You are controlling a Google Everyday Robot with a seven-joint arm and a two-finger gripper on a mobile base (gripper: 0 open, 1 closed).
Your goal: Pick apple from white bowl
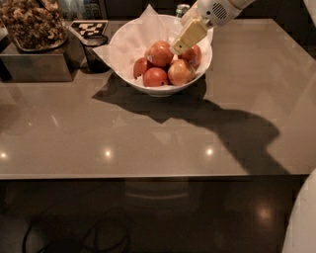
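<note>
The gripper is to close next on the top apple (161, 53) in the white bowl, the one behind the front apple.
The white bowl (163, 89) stands at the back middle of the brown table, lined with white paper whose corners stick out. Several red apples lie in it, among them one at the top (159, 53), one at the front (155, 77) and one at the front right (180, 72). My gripper (181, 44) reaches in from the upper right on a white arm. Its yellowish tip hangs over the bowl's right side, just beside the top apple and above the right-hand apples. It holds nothing that I can see.
A small dark cup (94, 49) stands just left of the bowl. A metal box (39, 66) topped with a tray of brown clutter (32, 22) fills the back left. A black-and-white marker card (89, 27) and a green can (182, 9) lie behind. A white body part (302, 222) shows bottom right.
</note>
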